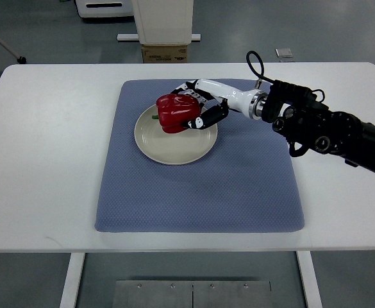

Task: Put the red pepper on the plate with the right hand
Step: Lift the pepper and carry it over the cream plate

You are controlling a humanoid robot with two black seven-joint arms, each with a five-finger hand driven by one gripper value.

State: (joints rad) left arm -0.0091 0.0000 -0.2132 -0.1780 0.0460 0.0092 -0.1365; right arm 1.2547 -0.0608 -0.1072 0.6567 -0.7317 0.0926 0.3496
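Next, I set the red pepper, now over the plate's far part, down on the middle of the cream plate (173, 136) and let go of it there with my right gripper.
A red pepper (174, 113) with a green stem is over the far part of a cream plate (174, 144) that sits on a blue-grey mat (238, 186). My right hand (197, 106) comes in from the right, and its white and black fingers (208, 118) are curled around the pepper's right and far sides. I cannot tell whether the pepper rests on the plate or hangs just above it. The left arm is out of sight.
The mat lies in the middle of a white table (46, 160). My right arm (328, 128), black with cables, crosses the table's right side. A cardboard box (165, 52) and a white stand (161, 19) are beyond the far edge.
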